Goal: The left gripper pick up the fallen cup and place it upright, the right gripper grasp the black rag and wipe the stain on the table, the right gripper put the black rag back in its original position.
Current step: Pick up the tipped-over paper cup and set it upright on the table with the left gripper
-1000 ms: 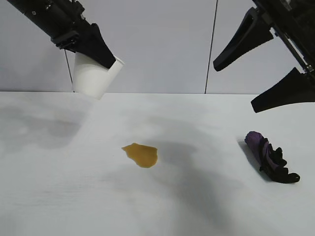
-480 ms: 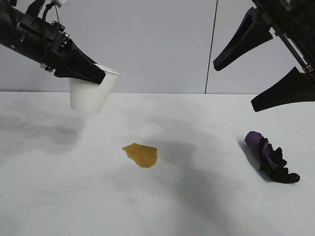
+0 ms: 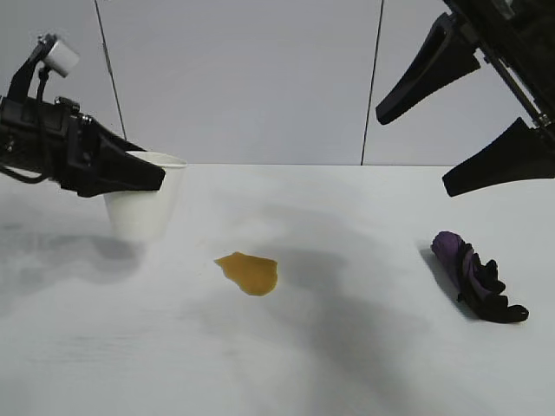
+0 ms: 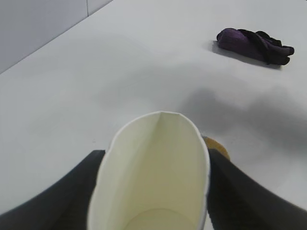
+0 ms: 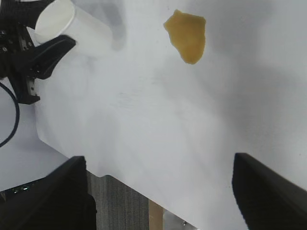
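I will release the white paper cup from my left gripper upright on the bare tabletop (image 3: 146,292) next to the amber stain. The cup is still a few centimetres above the table's surface now, so it needs to be lowered first.
The white paper cup (image 3: 141,206) hangs roughly upright over the left of the table (image 3: 286,364), with its base a few centimetres above the surface. My left gripper (image 3: 156,178) is shut on it near the rim, one finger on each side (image 4: 154,153). The amber stain (image 3: 249,272) lies in the middle, to the right of the cup. At the right lies the black rag (image 3: 475,277) with its purple end towards the back. High above the rag hangs my right gripper (image 3: 414,154), open and empty. The right wrist view shows the stain (image 5: 187,36) and the cup (image 5: 72,26) from above.
Grey wall panels (image 3: 260,78) close off the back of the table. In the right wrist view the table's edge (image 5: 120,177) runs below the right gripper, with floor beyond it. Bare tabletop lies between the stain and the rag.
The left gripper has come down and to the left with the cup, turning it from tilted to roughly upright near the table. The right arm, rag and stain have not moved.
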You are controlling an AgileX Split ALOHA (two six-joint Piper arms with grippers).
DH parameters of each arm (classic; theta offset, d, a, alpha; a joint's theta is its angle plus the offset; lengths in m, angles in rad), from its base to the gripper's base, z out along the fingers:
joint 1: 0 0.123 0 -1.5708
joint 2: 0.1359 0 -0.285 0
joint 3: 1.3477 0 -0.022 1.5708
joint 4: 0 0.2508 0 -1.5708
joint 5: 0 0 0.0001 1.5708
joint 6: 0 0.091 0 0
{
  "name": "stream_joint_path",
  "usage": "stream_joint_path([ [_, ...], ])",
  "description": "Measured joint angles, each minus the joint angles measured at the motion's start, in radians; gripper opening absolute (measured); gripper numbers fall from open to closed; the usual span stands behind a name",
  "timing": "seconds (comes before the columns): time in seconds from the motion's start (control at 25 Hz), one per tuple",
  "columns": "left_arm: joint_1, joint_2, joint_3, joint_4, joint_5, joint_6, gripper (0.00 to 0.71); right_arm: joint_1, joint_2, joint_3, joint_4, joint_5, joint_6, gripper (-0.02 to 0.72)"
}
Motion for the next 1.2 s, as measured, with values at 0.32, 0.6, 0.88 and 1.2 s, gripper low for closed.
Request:
stream_joint_path([
  [0.32,0.000,-0.001,0.110,-0.031,-0.048,0.166,0.423,0.000,0.000,0.000,0.000,-0.002,0.000,0.568],
  [0.6,0.000,-0.004,0.114,-0.034,-0.059,0.176,0.423,0.000,0.000,0.000,0.000,-0.012,0.000,0.568],
  [0.88,0.000,-0.005,0.114,-0.034,-0.059,0.176,0.423,0.000,0.000,0.000,0.000,-0.016,0.000,0.568],
  [1.2,0.000,-0.006,0.114,-0.034,-0.073,0.179,0.424,0.000,0.000,0.000,0.000,-0.017,0.000,0.568],
])
